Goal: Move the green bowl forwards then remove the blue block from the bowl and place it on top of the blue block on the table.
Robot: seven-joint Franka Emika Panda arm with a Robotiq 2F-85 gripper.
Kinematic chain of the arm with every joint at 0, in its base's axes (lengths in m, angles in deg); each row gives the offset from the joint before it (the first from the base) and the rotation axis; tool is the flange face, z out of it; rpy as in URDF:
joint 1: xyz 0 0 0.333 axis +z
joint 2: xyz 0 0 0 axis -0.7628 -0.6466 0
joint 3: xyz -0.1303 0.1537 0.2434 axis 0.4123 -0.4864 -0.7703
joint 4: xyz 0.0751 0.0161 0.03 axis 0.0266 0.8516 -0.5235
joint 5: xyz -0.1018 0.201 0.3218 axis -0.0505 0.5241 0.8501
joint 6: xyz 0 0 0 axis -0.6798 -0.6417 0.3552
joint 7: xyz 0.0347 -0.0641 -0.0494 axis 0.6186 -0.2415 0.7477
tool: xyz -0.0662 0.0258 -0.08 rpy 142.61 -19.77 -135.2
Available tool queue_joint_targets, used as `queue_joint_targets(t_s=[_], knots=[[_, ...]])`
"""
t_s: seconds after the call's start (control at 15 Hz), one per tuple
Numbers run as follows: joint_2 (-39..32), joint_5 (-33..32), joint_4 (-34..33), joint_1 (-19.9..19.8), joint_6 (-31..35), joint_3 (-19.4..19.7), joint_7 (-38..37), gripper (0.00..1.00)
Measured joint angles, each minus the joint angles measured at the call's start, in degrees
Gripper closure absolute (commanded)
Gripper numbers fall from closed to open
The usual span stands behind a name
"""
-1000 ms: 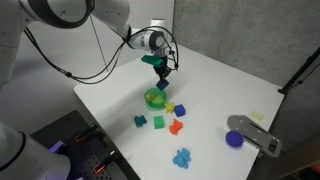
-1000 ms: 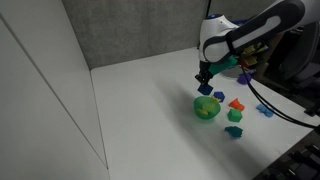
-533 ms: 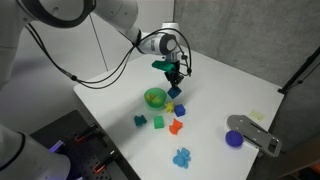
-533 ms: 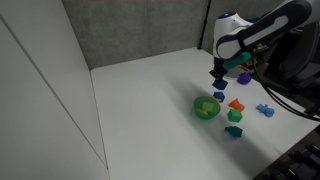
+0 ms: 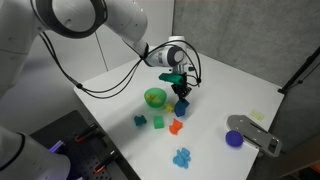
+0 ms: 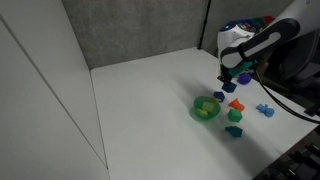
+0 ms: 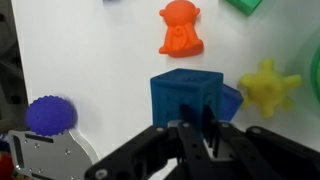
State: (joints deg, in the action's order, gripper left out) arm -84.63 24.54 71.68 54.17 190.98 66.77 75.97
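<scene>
Next, my gripper lets go of the held blue block against the other blue block, beside the yellow spiky piece (image 5: 181, 106) (image 7: 194, 106).
The green bowl shows in both exterior views (image 5: 155, 97) (image 6: 206, 109), and its rim shows at the right edge of the wrist view (image 7: 316, 70). My gripper (image 5: 181, 86) (image 6: 231, 78) (image 7: 187, 128) is shut on a blue block (image 7: 184, 94) (image 5: 182, 93) and holds it beside the bowl, low over the table. A second blue block (image 7: 230, 100) (image 5: 181, 108) lies on the table right by the held one. Whether the two touch I cannot tell.
An orange figure (image 7: 180, 28) (image 5: 176, 127), a yellow spiky piece (image 7: 268, 85), a green block (image 5: 158, 122), a teal figure (image 5: 140, 120) and a blue figure (image 5: 181, 156) lie near the bowl. A purple ball (image 5: 234, 139) (image 7: 50, 113) rests by a grey holder (image 5: 258, 137).
My gripper has carried the blue block from above the green bowl sideways past it and lower, to the group of blocks on the table.
</scene>
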Motion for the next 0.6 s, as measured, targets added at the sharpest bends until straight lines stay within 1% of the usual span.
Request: queue_joint_targets(t_s=[0.33, 0.53, 0.6], knots=[[-2.7, -3.6, -2.5, 1.5, 0.3, 0.9, -1.3, 0.95], [-3.5, -4.3, -3.4, 2.5, 0.6, 1.0, -1.7, 0.94], [-3.7, -4.3, -3.5, 2.9, 0.6, 1.0, -1.8, 0.59]])
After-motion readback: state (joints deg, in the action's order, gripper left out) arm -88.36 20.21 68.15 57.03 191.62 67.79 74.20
